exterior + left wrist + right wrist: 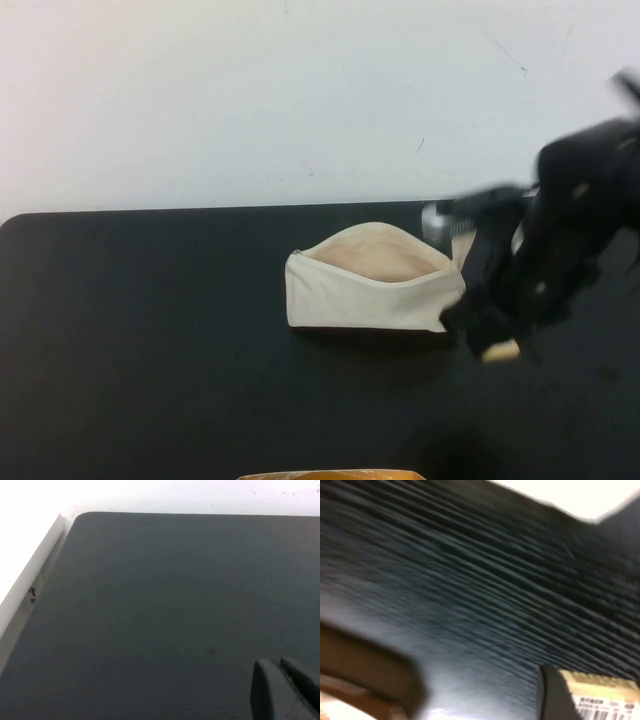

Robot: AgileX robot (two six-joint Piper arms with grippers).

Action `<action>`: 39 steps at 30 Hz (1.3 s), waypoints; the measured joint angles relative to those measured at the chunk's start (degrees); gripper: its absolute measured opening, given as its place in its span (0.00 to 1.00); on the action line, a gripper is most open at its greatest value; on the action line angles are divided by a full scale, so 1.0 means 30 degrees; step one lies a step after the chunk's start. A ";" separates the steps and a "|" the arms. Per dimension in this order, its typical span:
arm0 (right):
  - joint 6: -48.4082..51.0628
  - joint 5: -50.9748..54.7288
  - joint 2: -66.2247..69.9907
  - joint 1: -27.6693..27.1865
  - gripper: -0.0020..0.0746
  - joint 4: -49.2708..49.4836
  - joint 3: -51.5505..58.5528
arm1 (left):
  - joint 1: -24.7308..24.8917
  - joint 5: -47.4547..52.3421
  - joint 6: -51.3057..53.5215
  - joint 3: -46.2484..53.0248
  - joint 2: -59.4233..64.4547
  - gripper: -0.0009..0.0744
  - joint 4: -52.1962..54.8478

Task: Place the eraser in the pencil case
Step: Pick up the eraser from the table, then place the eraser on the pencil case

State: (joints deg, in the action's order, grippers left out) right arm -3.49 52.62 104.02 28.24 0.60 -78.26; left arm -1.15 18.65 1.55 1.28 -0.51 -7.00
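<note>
The eraser will leave my right gripper inside the cream pencil case's opening (pixel 370 262), against the beige lining.
The cream pencil case (pixel 372 285) lies open at mid-table, its beige lining showing. My right gripper (pixel 497 345) hangs just right of the case's right end, shut on the tan-yellow eraser (pixel 501 351), which pokes out below the fingers. In the right wrist view the eraser (pixel 602 697) shows its white barcode label beside a dark finger (pixel 557 697), above the black mat. My left gripper (pixel 287 690) is out of the high view; in the left wrist view its fingers are pressed together over bare black mat.
The black mat (pixel 150 330) covers the table, with a white wall behind. An orange object (pixel 330 475) peeks in at the front edge. The mat's rounded corner (pixel 82 517) and white table edge show in the left wrist view.
</note>
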 joint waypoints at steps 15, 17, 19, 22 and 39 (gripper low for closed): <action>0.7728 -1.1778 -0.1702 0.0000 0.43 0.9089 0.0000 | 0.0000 0.0000 0.0000 0.0000 0.0000 0.01 0.0000; 0.9096 -1.2455 -0.0888 0.0000 0.43 1.0465 0.0000 | 0.0000 0.0000 0.0000 0.0000 0.0000 0.01 0.0000; 1.0081 -1.2681 -0.0071 0.0000 0.43 1.1447 0.0000 | 0.0000 0.0000 0.0000 0.0000 0.0000 0.01 0.0000; 1.1190 -1.2721 0.0822 0.0000 0.43 1.2765 0.0000 | 0.0000 0.0000 0.0000 0.0000 0.0000 0.01 0.0000; 1.2182 -1.1338 -0.1105 0.0000 0.33 1.4083 0.0000 | 0.0000 0.0000 0.0000 0.0000 0.0000 0.01 0.0000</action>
State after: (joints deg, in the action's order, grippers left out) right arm 33.06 18.60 100.71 28.24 42.85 -78.26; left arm -1.15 18.65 1.55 1.28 -0.51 -7.00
